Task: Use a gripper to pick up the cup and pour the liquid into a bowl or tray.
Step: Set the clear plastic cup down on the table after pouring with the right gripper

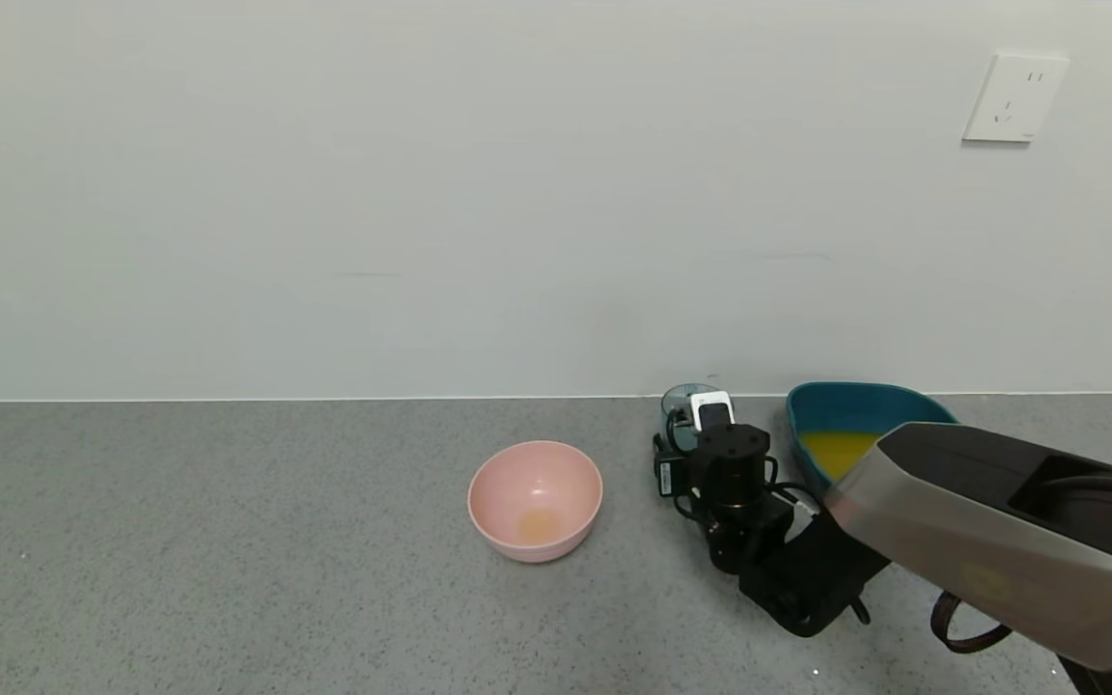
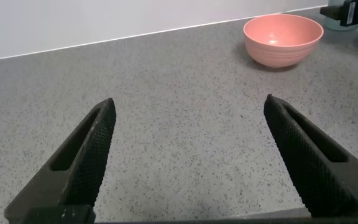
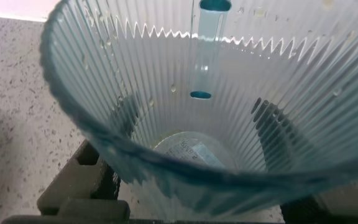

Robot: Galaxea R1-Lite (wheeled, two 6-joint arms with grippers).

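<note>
Next, my right gripper sets the cup down on the counter [image 1: 677, 452] between the pink bowl and the teal tray.
My right gripper [image 1: 701, 417] is shut on the cup [image 1: 683, 403], which stands upright close to the wall, just left of the teal tray [image 1: 807, 410]. In the right wrist view the ribbed blue-green cup [image 3: 166, 81] fills the picture and looks empty, with only drops on its wall. The gripper's dark fingers [image 3: 272, 127] show through both sides of the cup. The orange-yellow liquid [image 1: 841, 449] lies in the tray. I cannot tell whether the cup's base touches the counter. My left gripper [image 2: 188, 106] is open and empty, well above bare counter.
A round pink bowl [image 1: 535, 499] with a faint orange smear in its bottom stands on the grey speckled counter [image 1: 228, 541], left of the right gripper; it also shows in the left wrist view [image 2: 283, 38]. The white wall runs just behind the cup and tray.
</note>
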